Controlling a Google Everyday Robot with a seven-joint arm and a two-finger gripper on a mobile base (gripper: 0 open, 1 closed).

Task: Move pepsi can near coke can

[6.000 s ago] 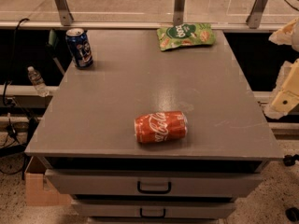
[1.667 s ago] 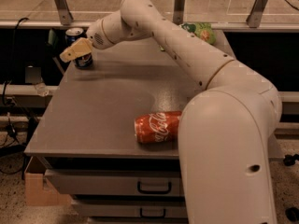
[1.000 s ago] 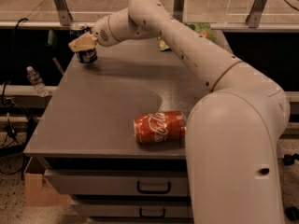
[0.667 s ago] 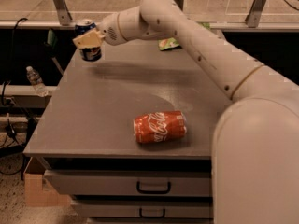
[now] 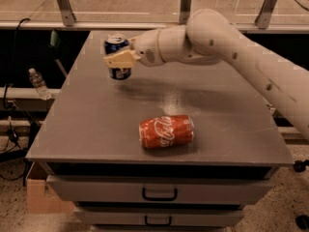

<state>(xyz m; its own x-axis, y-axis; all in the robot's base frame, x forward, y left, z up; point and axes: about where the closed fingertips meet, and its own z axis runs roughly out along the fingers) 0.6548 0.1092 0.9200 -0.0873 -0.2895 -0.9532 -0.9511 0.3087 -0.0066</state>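
Observation:
Next, my gripper sets the pepsi can down upright on the grey table [image 5: 167,111] just behind the coke can.
The pepsi can [image 5: 117,47] is dark blue with a silver top. It is upright and held above the grey table [image 5: 96,120], over its back left part. My gripper [image 5: 120,58] is shut on it, with a tan finger [image 5: 120,59] across the can's front. The white arm reaches in from the right. The coke can [image 5: 166,131] is red-orange with white script. It lies on its side near the table's front edge, to the right of the pepsi can and nearer the camera.
The table has drawers [image 5: 159,193] under its front edge. A plastic bottle [image 5: 37,83] and cables lie off the left side. A cardboard box [image 5: 41,195] sits on the floor at the lower left. Metal rail posts [image 5: 63,4] stand behind the table.
My gripper closed on the pepsi can at the back left corner, lifted it, and carried it right and toward the coke can. The coke can has not moved.

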